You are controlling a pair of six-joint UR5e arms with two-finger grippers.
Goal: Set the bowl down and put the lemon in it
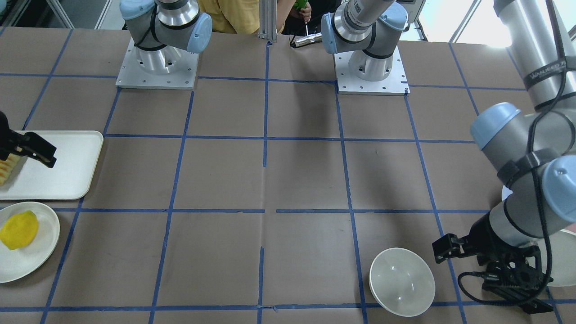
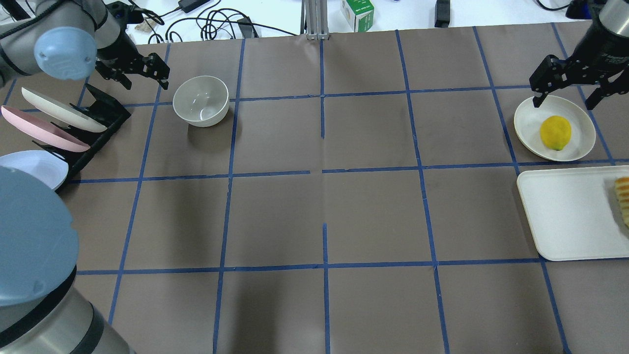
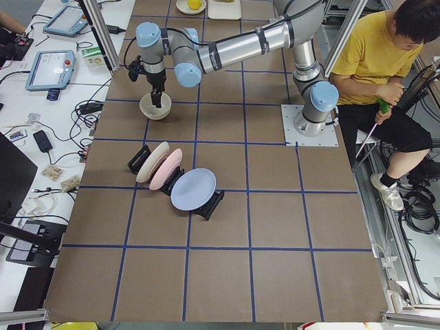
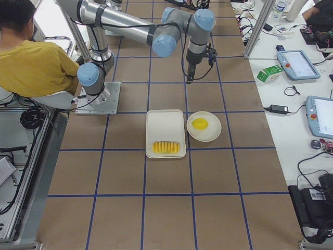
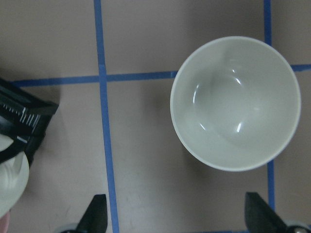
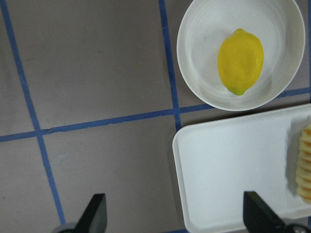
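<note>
The off-white bowl's rim (image 1: 431,273) (image 5: 174,122) has a side facing the black rack. My left gripper will close on it there, so it can move the bowl.
The off-white bowl (image 2: 200,101) stands upright and empty on the brown table at the far left; it also shows in the left wrist view (image 5: 235,102). My left gripper (image 2: 140,76) is open and empty, above the table just left of the bowl, apart from it. The yellow lemon (image 2: 555,132) lies on a flat white plate (image 2: 523,123) at the far right, also in the right wrist view (image 6: 240,60). My right gripper (image 2: 567,96) is open and empty, held high near the plate's far edge.
A black rack (image 2: 105,110) with upright white, pink and blue plates stands left of the bowl, close to my left gripper. A white tray (image 2: 565,211) with a ridged piece of bread (image 2: 623,196) lies beside the lemon's plate. Cables and a small carton (image 2: 357,12) lie beyond the far edge.
</note>
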